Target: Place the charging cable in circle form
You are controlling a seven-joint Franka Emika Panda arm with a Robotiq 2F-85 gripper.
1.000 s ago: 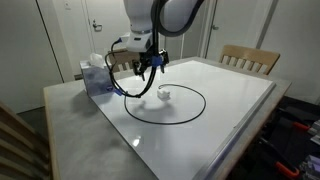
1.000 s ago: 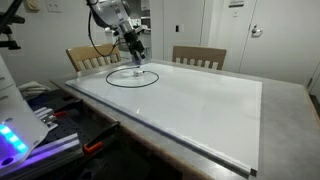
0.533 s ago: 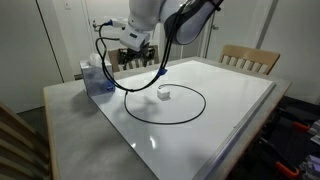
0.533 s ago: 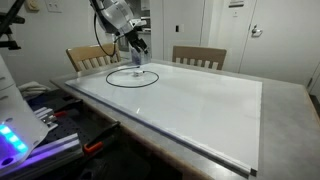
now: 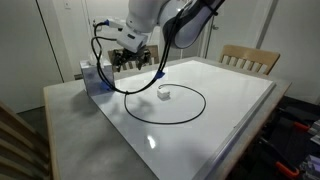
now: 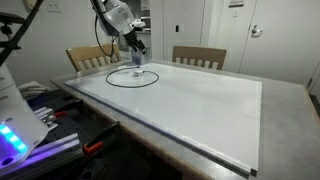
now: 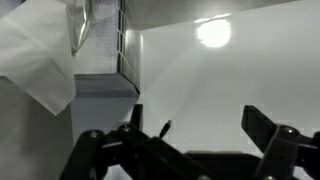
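Observation:
The robot's gripper will next go down to the charging cable's loose end [image 5: 126, 96] [image 7: 166, 127], the one away from the whitish plug, and close there.
The charging cable [image 5: 190, 115] is a thin black cord lying in a round loop on the white table [image 5: 230, 100]. Its small whitish plug [image 5: 165, 94] rests inside the loop. The loop also shows at the far left of the table in an exterior view [image 6: 131, 85], with the plug [image 6: 137, 72] inside it. My gripper [image 5: 133, 62] hangs above the table's back corner, up and off to the side of the loop, as also seen in an exterior view [image 6: 134, 45]. In the wrist view the gripper [image 7: 200, 125] is open and empty, with white table and the black cord's tip showing between its fingers.
A tissue box [image 5: 96, 76] stands at the table corner by the gripper; its white tissue [image 7: 35, 55] fills the wrist view's left. Wooden chairs [image 5: 250, 58] [image 6: 198, 55] stand behind the table. Equipment with a blue light [image 6: 15, 135] sits beside it.
My gripper has risen and drawn back from the loop towards the tissue box. The cable loop and plug lie as before.

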